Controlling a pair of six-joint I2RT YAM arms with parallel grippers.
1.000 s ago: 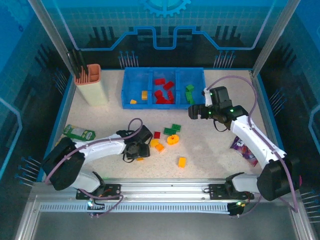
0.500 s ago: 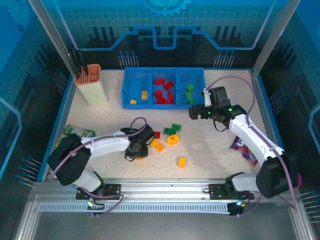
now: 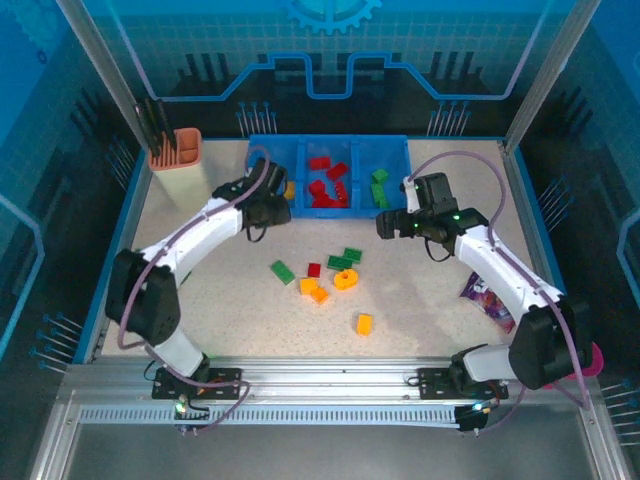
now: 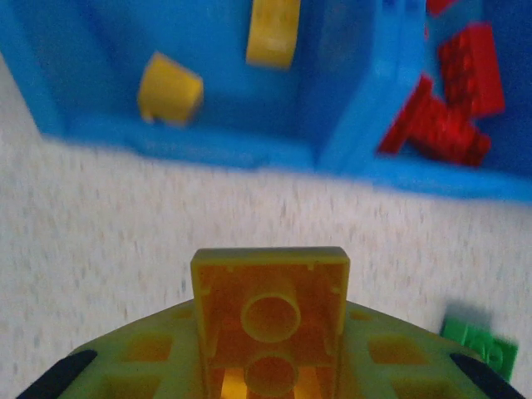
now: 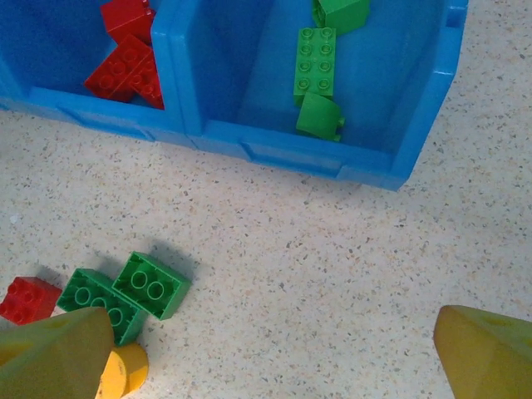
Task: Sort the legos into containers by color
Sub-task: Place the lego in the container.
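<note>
Next, my left gripper releases the yellow lego next to the two yellow legos in the blue tray [image 3: 268, 189] [image 4: 183, 35].
My left gripper [image 3: 266, 207] is shut on a yellow lego [image 4: 270, 316], hollow underside toward the camera, just in front of the blue tray [image 3: 330, 139]. The tray's left compartment holds two yellow legos [image 4: 170, 87], the middle one red legos [image 3: 328, 183], the right one green legos [image 5: 316, 62]. My right gripper [image 5: 274, 357] hangs open over bare table in front of the green compartment. Loose legos lie mid-table: a green flat one [image 3: 282, 271], a red one [image 3: 314, 269], two green ones [image 5: 150, 284], a round yellow piece [image 3: 346, 279], orange ones [image 3: 314, 290] and a yellow one [image 3: 364, 323].
A tan cup with an orange rim [image 3: 183, 170] stands at the back left, beside the tray. A purple packet [image 3: 487, 297] lies at the right under my right arm, and a pink cup [image 3: 590, 360] sits at the right front edge.
My left gripper closed on the yellow lego near the table's front middle and carried it back to just in front of the tray's left compartment, uncovering a green flat lego. The right arm barely moved.
</note>
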